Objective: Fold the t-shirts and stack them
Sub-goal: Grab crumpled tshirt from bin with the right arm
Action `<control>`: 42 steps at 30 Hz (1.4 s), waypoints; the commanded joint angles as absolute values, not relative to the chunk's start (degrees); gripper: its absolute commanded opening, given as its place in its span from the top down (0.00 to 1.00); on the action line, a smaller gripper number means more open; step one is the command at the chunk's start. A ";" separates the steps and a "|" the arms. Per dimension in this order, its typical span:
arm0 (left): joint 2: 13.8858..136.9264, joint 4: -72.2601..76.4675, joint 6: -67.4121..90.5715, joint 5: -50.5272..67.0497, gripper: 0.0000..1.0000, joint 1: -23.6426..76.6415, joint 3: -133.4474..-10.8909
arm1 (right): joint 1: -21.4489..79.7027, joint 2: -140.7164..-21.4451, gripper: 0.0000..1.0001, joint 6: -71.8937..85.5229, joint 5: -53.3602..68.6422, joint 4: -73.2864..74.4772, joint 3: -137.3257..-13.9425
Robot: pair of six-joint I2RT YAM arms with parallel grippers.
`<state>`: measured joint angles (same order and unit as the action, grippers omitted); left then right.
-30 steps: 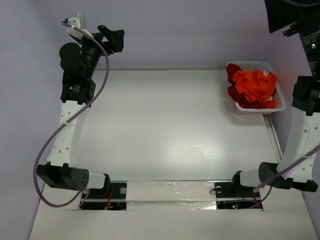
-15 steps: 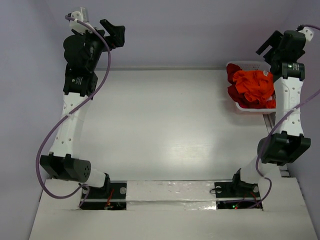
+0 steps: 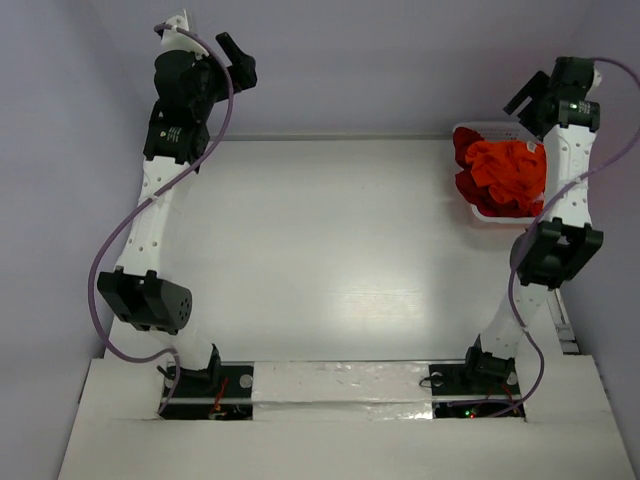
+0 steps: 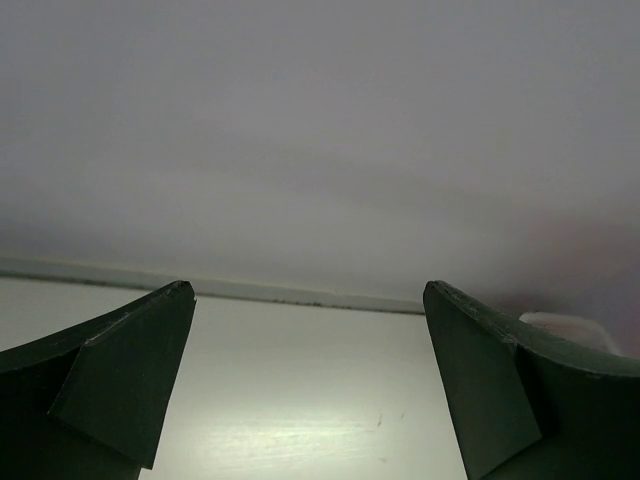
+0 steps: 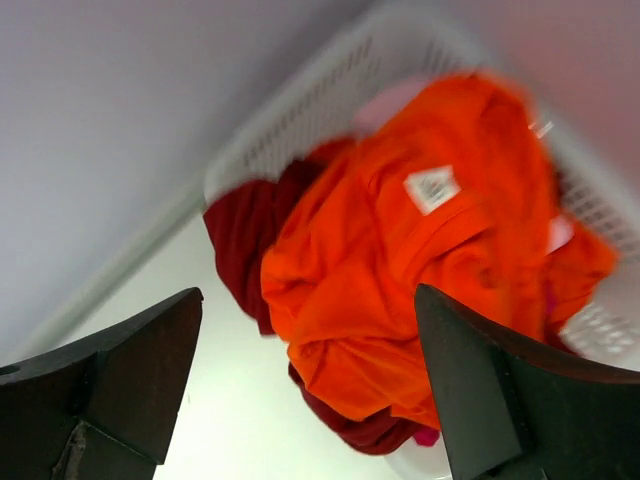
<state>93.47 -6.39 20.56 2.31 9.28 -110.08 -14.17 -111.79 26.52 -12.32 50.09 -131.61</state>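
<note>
My right gripper will grab the orange shirt next at its outer fold point(image 3: 483, 169) point(image 5: 326, 338), on the side that faces the middle of the table, away from its white label.
The t-shirts lie crumpled in a white lattice basket point(image 3: 488, 217) at the table's far right. A bright orange shirt point(image 3: 508, 170) is on top, over dark red ones point(image 3: 463, 148). In the right wrist view the orange shirt point(image 5: 430, 250) shows a white label, dark red cloth point(image 5: 245, 235) hangs over the basket point(image 5: 320, 100) rim, and a bit of pink point(image 5: 425, 437) peeks out below. My right gripper point(image 3: 527, 98) point(image 5: 308, 292) hovers open above the basket, holding nothing. My left gripper point(image 3: 238, 68) point(image 4: 308, 288) is open and empty, high over the table's far left edge.
The white table point(image 3: 330, 240) runs between the two arms, and its back edge meets a pale wall point(image 4: 320, 120). The right arm's elbow point(image 3: 555, 250) stands beside the basket's near right corner. Both arm bases sit at the near edge.
The right arm has come down from the right edge of the view and swung its gripper over the basket. The left arm has straightened, its gripper drifting slightly right and back.
</note>
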 commanded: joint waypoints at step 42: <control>89.21 -13.80 16.52 -1.67 0.01 9.32 -110.39 | -10.02 -113.11 0.14 27.86 -4.31 46.76 -121.72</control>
